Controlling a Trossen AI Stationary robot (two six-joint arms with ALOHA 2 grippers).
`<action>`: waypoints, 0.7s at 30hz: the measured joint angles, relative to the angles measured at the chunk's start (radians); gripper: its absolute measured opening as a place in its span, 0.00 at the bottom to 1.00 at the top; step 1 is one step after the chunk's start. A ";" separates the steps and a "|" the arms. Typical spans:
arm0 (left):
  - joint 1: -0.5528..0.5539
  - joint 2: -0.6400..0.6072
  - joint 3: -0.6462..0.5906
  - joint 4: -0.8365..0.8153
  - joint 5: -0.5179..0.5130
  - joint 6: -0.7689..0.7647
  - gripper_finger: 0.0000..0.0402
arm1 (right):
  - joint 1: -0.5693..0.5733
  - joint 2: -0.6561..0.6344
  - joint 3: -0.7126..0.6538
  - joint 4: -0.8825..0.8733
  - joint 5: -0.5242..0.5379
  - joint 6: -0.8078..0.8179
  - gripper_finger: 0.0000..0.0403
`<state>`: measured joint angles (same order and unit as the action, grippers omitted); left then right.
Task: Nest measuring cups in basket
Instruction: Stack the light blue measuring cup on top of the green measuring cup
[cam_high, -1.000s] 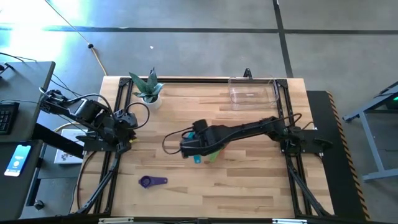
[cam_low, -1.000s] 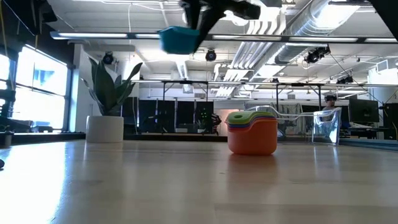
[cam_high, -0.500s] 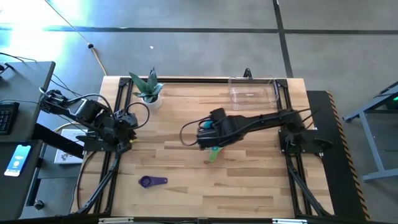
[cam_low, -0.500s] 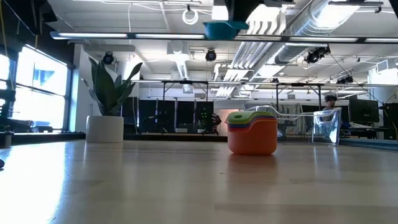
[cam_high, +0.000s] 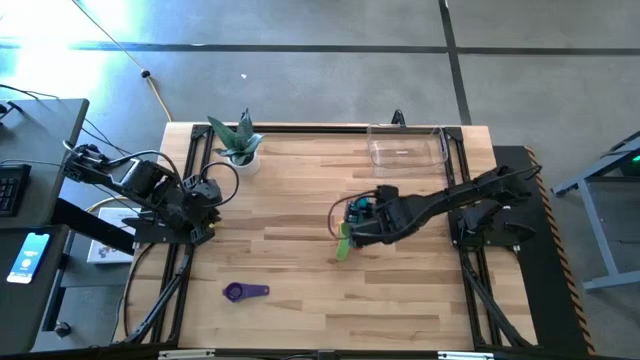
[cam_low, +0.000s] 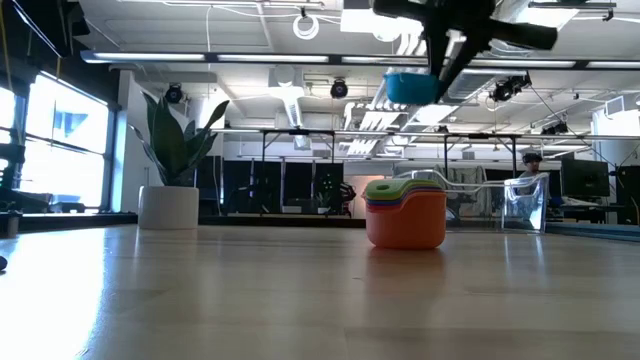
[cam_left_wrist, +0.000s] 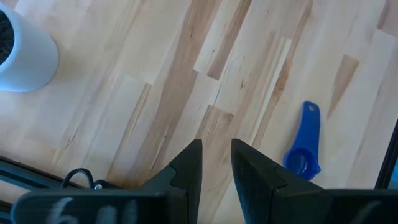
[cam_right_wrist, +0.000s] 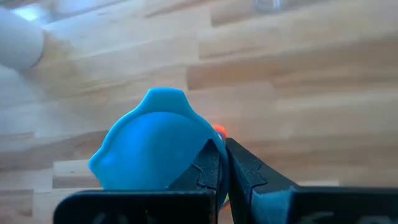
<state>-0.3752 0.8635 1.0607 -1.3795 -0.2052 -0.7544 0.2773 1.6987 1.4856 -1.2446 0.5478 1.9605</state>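
Observation:
Next, I let go of the teal measuring cup with my right gripper inside the green cup on top of the nested stack (cam_high: 347, 233) (cam_right_wrist: 183, 167).
My right gripper (cam_high: 360, 216) hangs above the table's middle, shut on the teal measuring cup (cam_low: 413, 87), which is in the air. Just below and a little toward the near edge stands a nested stack of cups (cam_low: 405, 215), orange outermost and green on top, its base on the table and its green handle (cam_high: 343, 247) sticking out. A small blue-violet cup (cam_high: 243, 292) lies alone near the near edge. The clear basket (cam_high: 405, 148) sits at the far edge. My left gripper (cam_high: 205, 190) waits at the table's left edge, open by a narrow gap (cam_left_wrist: 216, 149). My right gripper pinches the teal cup (cam_right_wrist: 152, 146) between its two fingers at the cup's edge (cam_right_wrist: 208, 152); the fingers themselves hide the exact part. They come from above, pointing down. The cup is lifted clear and hangs below the fingertips (cam_low: 445, 60), over the stack.
A white plant pot (cam_high: 240, 152) with a leafy plant stands at the far left corner. Black frame rails run along the table's left and right edges. Bare wood lies between the stack and the basket. A person sits far behind the table (cam_low: 530, 165).
My right gripper has carried the teal cup through the air toward the table's right and slightly toward the far edge, ending over the nested stack. The cup has turned in the hold and sits a little lower than half a second ago. The gripper stays shut on it.

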 joint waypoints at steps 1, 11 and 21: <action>0.000 0.000 0.000 0.001 0.000 -0.001 0.18 | 0.007 -0.003 -0.023 0.017 -0.003 0.035 0.00; 0.000 0.000 0.000 0.001 -0.008 -0.002 0.18 | 0.052 -0.003 -0.144 0.172 -0.007 0.191 0.00; 0.000 0.000 0.000 0.001 -0.015 -0.002 0.18 | 0.035 0.013 -0.223 0.334 -0.068 0.203 0.00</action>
<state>-0.3752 0.8635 1.0607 -1.3787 -0.2199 -0.7559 0.3119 1.7121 1.2629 -0.9106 0.4799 2.1635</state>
